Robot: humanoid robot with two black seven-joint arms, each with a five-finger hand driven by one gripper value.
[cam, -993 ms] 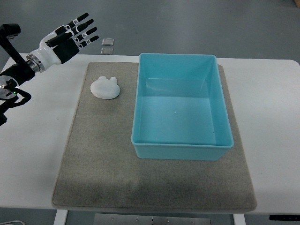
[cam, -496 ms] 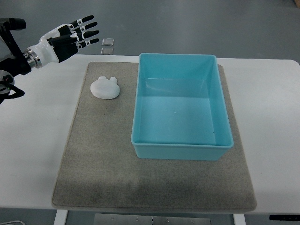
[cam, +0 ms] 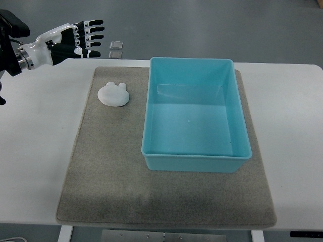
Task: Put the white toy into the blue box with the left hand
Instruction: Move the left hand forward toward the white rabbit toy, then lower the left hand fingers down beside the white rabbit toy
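My left gripper is to close next around the side of the white toy (cam: 103, 94) that faces away from the blue box.
A white toy (cam: 113, 94), flat and round with two small ears, lies on the grey mat (cam: 111, 176) just left of the blue box (cam: 194, 159). The box is open-topped, with nothing inside it. My left hand (cam: 81, 39) hovers at the upper left, beyond the table's far edge and up-left of the toy. Its black-and-white fingers (cam: 93, 31) stretch out to the right, spread and holding nothing. The right hand does not show.
The mat lies on a white table (cam: 35, 151). Two small grey squares (cam: 116, 49) sit on the floor past the far edge, right of my left hand. The left arm (cam: 12, 53) enters at the upper left.
My left hand has risen slightly toward the picture's top and turned, so its fingers now point level to the right. The toy and the box have not moved.
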